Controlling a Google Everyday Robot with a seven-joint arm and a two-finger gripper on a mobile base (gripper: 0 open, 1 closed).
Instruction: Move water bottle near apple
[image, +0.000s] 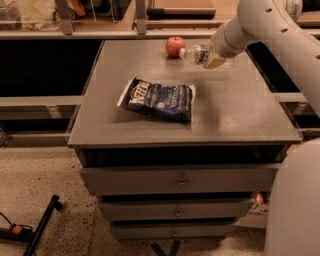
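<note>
The robot's gripper will release the water bottle, now held just above the tabletop, on the table (186, 60) between the apple and the dark blue chip bag.
The apple (175, 46) is round and red-orange and sits near the far edge of the grey table (235, 110). The water bottle (194, 53) lies on its side, clear with a white cap pointing left toward the apple, just right of it with a small gap. My gripper (214, 56) reaches in from the upper right and is shut on the water bottle's body, holding it just above the tabletop. The far end of the bottle is hidden behind the gripper.
A dark blue chip bag (159, 98) lies flat in the middle of the table. Drawers (180, 182) sit below the tabletop. A shelf rail (100, 34) runs behind the table. My white arm (295, 200) fills the lower right.
</note>
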